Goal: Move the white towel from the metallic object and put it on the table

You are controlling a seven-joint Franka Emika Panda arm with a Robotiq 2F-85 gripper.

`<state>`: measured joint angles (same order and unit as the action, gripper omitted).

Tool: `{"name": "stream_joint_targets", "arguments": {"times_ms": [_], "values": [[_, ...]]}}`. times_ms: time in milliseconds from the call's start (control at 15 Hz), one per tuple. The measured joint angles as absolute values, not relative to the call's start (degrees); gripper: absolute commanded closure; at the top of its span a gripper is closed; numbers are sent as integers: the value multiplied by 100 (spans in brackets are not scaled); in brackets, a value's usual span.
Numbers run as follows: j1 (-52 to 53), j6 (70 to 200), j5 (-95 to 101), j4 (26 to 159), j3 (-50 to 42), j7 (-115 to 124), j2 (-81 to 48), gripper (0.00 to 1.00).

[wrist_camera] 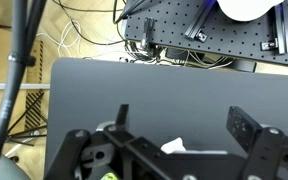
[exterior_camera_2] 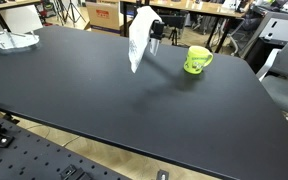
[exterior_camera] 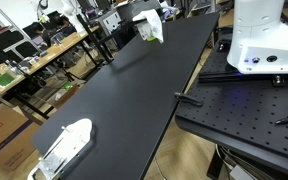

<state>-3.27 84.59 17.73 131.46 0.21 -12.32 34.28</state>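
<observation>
Next, I move my gripper next to the top of the white towel [exterior_camera: 152,14] [wrist_camera: 173,145], beside the green mug, and close it there.
The white towel [exterior_camera_2: 139,42] hangs on a black stand on the far part of the black table [exterior_camera_2: 104,100]. It also shows in an exterior view [exterior_camera: 150,27]. In the wrist view my gripper [wrist_camera: 184,122] has its two fingers spread wide apart, and only a small white corner of the towel [wrist_camera: 174,147] shows near the palm. I cannot see what part of the stand the towel hangs from. A white object [exterior_camera: 64,148] lies at the other end of the table, far from the gripper, and shows in both exterior views [exterior_camera_2: 9,41].
A green mug [exterior_camera_2: 196,60] stands on the table just beside the hanging towel. A perforated black board [exterior_camera: 254,110] with a white robot base [exterior_camera: 264,40] adjoins the table's long side. Cluttered benches [exterior_camera: 34,60] stand past the opposite side.
</observation>
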Motion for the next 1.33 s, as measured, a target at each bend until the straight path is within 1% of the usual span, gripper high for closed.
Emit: {"name": "stream_joint_targets", "arguments": {"times_ms": [400,667,1000,1333], "values": [[-283,8570,1824,13148,-34,-1201,3403,0],[-368,9585,2294,13143,-239,-1013,3197,0],[-411,10873,2472,13111,-402,-1093,2544,0],[-173,11394,1955,13013,-441,-2139,1675,0]]}}
